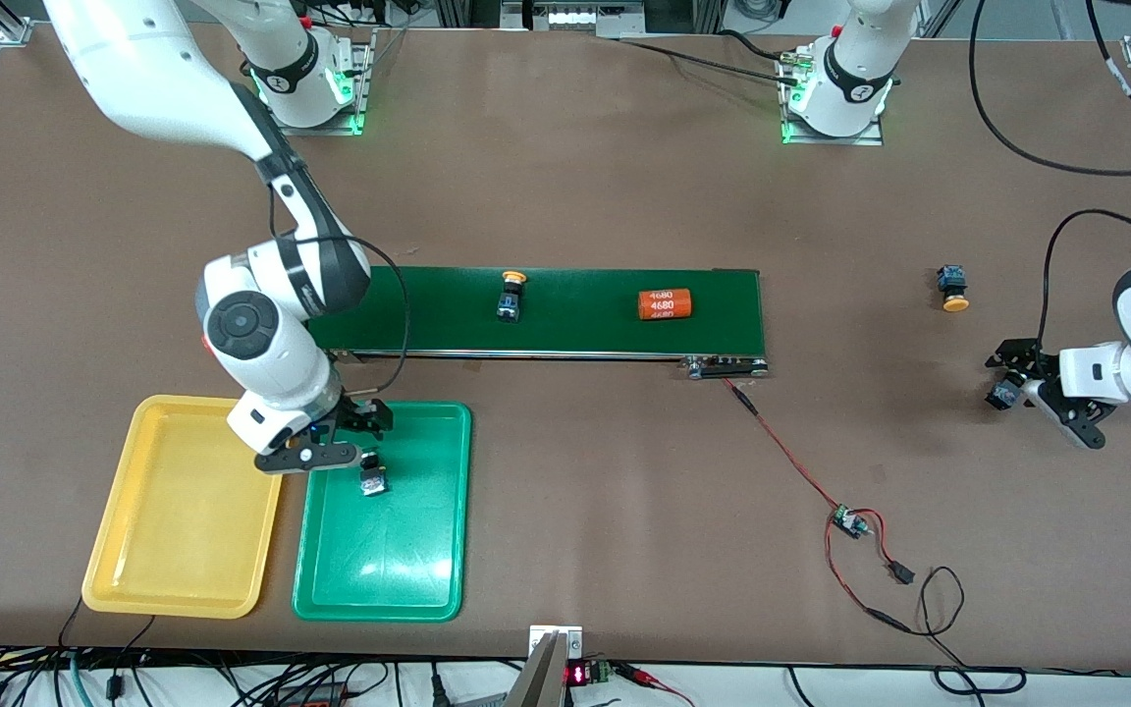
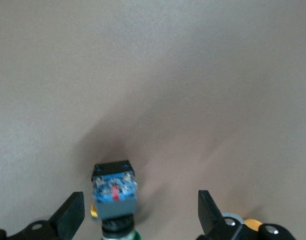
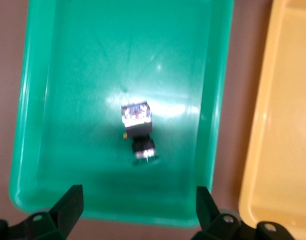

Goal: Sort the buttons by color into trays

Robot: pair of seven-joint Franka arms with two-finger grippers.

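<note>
Next, I close my right gripper on the body of the yellow-capped button (image 1: 510, 306) on the conveyor belt.
My right gripper (image 1: 345, 439) is open and empty, just above the green tray (image 1: 384, 589) at its end farther from the front camera. A dark green-capped button (image 1: 372, 481) lies in that tray, and shows in the right wrist view (image 3: 138, 125) apart from the fingers (image 3: 68, 205). The yellow tray (image 1: 183, 550) beside it holds nothing. My left gripper (image 1: 1022, 393) is open, low at the left arm's end of the table. A green-capped button (image 2: 114, 192) lies between its fingers (image 2: 208, 212), untouched. One yellow-capped button (image 1: 511, 295) lies on the conveyor belt, another (image 1: 953, 287) on the table.
An orange "4680" cylinder (image 1: 665, 304) lies on the dark green conveyor belt (image 1: 585, 329). A red and black wire with a small circuit board (image 1: 850, 520) runs from the belt's end toward the front camera.
</note>
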